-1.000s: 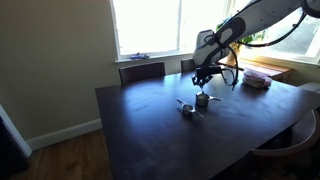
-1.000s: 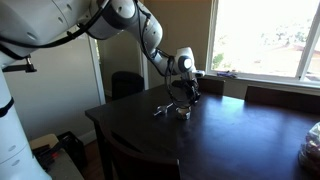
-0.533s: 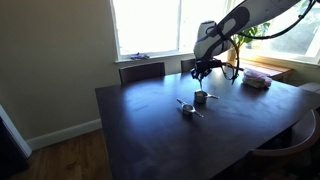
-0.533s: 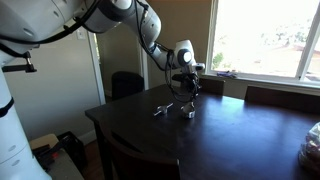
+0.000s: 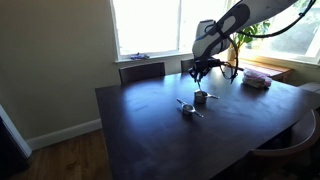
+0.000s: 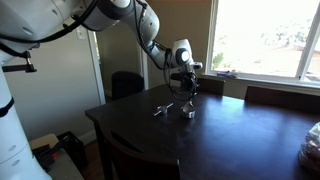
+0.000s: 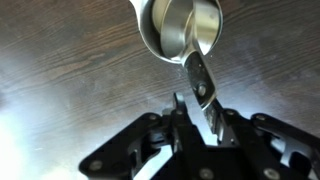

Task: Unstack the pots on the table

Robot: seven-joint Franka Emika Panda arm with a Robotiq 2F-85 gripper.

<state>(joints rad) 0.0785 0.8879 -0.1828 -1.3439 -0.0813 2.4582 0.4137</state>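
The small pot tilts on its handle with its bowl inside the larger pot, so the robot's gripper needs to put it down and take hold again of the small pot's handle (image 7: 200,78) at a slant.
My gripper (image 5: 204,70) hangs over the far middle of the dark brown table (image 5: 150,130) and also shows in an exterior view (image 6: 184,82). In the wrist view the gripper (image 7: 200,105) is partly open, with the end of a small pot's handle at its fingertips. Below the gripper, a larger grey pot (image 5: 201,98) stands on the table, with the small pot (image 5: 187,108)'s bowl tilted inside it. Both also show in an exterior view: the standing pot (image 6: 187,111) and the small pot inside it.
A pinkish folded item (image 5: 257,80) lies on the table near the window. A chair (image 5: 141,70) stands at the far edge, and another chair (image 6: 125,82) at the table's end. A plant sits by the window behind the arm.
The gripper rose slightly, staying just above the pots, between a second and half a second ago. Since then it has stayed still.
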